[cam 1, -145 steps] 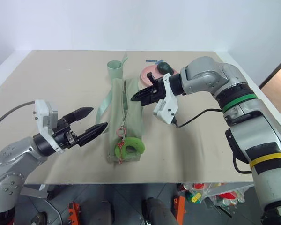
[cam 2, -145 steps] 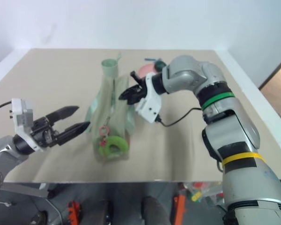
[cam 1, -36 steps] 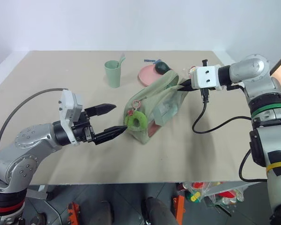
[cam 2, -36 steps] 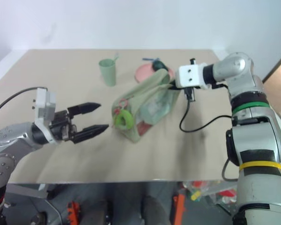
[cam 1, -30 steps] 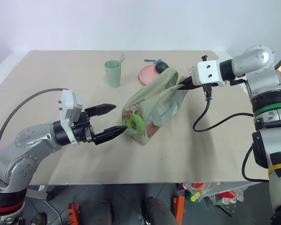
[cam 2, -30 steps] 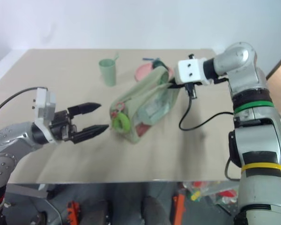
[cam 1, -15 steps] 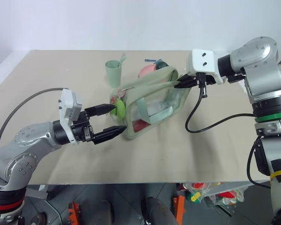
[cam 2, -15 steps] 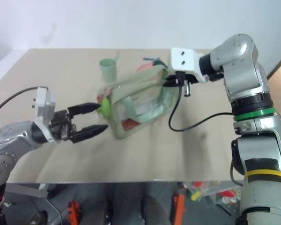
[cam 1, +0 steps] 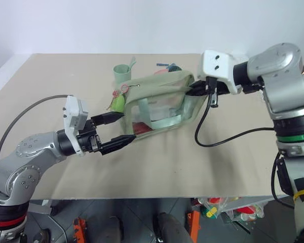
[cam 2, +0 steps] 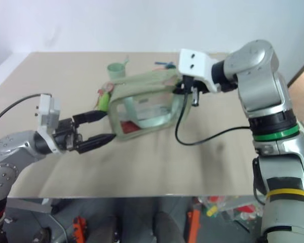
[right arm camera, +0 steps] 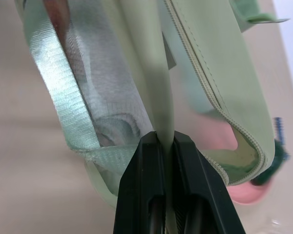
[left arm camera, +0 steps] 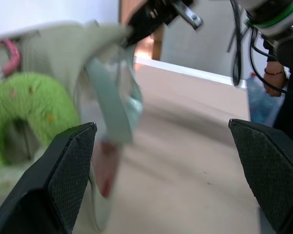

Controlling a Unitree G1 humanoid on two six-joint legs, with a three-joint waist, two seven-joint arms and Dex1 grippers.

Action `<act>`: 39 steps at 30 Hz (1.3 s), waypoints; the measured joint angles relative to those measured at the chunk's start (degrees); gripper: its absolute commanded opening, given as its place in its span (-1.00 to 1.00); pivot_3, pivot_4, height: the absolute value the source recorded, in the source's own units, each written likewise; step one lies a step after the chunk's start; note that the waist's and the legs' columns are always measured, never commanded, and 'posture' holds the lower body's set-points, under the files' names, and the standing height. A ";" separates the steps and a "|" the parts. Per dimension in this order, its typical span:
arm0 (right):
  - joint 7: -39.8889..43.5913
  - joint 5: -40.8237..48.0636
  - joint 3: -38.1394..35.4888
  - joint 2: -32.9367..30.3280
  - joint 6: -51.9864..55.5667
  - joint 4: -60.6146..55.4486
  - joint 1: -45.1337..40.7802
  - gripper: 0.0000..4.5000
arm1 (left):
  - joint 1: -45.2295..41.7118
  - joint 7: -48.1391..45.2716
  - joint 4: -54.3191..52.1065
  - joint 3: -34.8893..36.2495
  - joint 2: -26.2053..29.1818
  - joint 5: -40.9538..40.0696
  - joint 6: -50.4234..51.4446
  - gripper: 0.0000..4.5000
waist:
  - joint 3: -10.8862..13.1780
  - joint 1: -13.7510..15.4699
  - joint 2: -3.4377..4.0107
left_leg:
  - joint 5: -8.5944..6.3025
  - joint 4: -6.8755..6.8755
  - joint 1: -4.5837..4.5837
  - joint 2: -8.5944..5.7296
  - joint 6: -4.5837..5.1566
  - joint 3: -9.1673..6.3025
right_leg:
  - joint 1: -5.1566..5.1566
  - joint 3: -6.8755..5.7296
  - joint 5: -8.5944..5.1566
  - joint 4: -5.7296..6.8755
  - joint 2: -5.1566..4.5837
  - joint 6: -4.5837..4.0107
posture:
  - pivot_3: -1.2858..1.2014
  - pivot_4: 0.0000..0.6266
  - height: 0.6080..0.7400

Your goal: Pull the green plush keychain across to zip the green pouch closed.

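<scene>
The green pouch's held end tilts up crooked; next my right gripper sets it down, then grips the pouch's front top corner (cam 1: 185, 94) to straighten it.
My right gripper (cam 1: 193, 91) is shut on the fabric at one end of the green pouch (cam 1: 159, 104) and holds it up over the middle of the table. In the right wrist view the fingers (right arm camera: 149, 161) pinch a fold of the pouch (right arm camera: 200, 83) beside the zip. The clear side panel faces me. The green plush keychain (cam 1: 117, 103) hangs at the pouch's other end with its pink loop above it. My left gripper (cam 1: 127, 126) is open just below and in front of the keychain (left arm camera: 24, 112), which sits off to one finger's side.
A pale green cup (cam 1: 121, 72) stands behind the pouch. A pink plate (cam 1: 161, 72) and a dark green object (cam 1: 175, 67) peek out over the pouch's top. A black cable (cam 1: 213, 139) loops down from my right wrist. A person (left arm camera: 278, 73) stands at the table's near side.
My right gripper has lifted the pouch and rolled it, so the clear panel faces me. The keychain has swung over to my left gripper, which stayed in place and open.
</scene>
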 measured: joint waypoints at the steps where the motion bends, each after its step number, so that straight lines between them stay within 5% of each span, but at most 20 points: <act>1: -0.19 0.15 0.01 0.02 0.17 -0.10 0.51 -0.98 | 0.00 0.02 0.11 0.02 -0.08 0.57 -0.58 1.00 | 0.00 0.00 0.00 | 0.00 0.00 -0.02 -0.01 0.00 0.04 | -0.03 0.03 0.02 0.00 -0.01 0.04 | 0.03 -0.52 1.00; 5: -2.39 0.49 0.01 0.27 0.11 -0.75 1.82 -0.98 | 0.28 -0.03 0.09 0.02 -0.79 0.92 -0.95 1.00 | -0.01 -0.03 -0.02 | 0.00 0.02 -0.04 0.01 0.00 0.07 | -0.06 0.04 0.04 0.00 0.00 0.05 | 0.03 -0.52 1.00; 6: -3.00 0.57 0.01 0.32 0.16 -0.75 2.20 -0.65 | 0.56 -0.07 0.06 0.01 -0.96 0.97 -0.95 1.00 | -0.01 -0.03 -0.02 | 0.00 0.02 -0.04 0.01 0.00 0.06 | -0.07 0.04 0.04 0.00 0.00 0.05 | 0.03 -0.52 1.00; 17: -2.65 12.16 -7.33 -0.01 6.88 -4.53 4.06 0.98 | 0.84 -0.62 -0.05 -0.01 -0.92 1.26 -0.85 1.00 | -0.01 0.00 -0.02 | 0.00 0.03 -0.06 0.02 0.00 0.02 | -0.05 0.02 0.06 0.00 0.03 0.06 | 0.03 -0.52 1.00; 26: -6.86 20.09 -18.55 -0.04 3.34 0.32 9.50 0.98 | 0.31 -1.75 -0.18 -0.38 -0.28 0.91 -0.57 1.00 | -0.03 -0.08 -0.05 | 0.00 0.11 0.04 0.03 0.00 0.07 | 0.06 0.08 0.13 -0.01 0.04 0.10 | 0.03 -0.52 1.00; 34: -11.20 20.66 -18.92 4.56 -2.11 6.27 17.12 0.98 | -0.82 -2.53 -0.59 -0.79 -0.28 0.16 -0.22 1.00 | -0.03 -0.11 -0.04 | 0.01 0.11 0.08 0.03 0.00 0.08 | 0.11 0.13 0.16 -0.01 0.08 0.14 | 0.03 -0.52 1.00; 39: -11.49 20.91 -18.91 5.34 -3.99 8.74 17.60 0.31 | -1.11 -2.48 -0.86 -0.84 -0.12 0.19 -0.20 1.00 | -0.03 -0.06 -0.04 | 0.01 0.11 0.08 0.01 0.00 0.07 | 0.14 0.14 0.16 -0.02 0.08 0.17 | 0.03 -0.52 1.00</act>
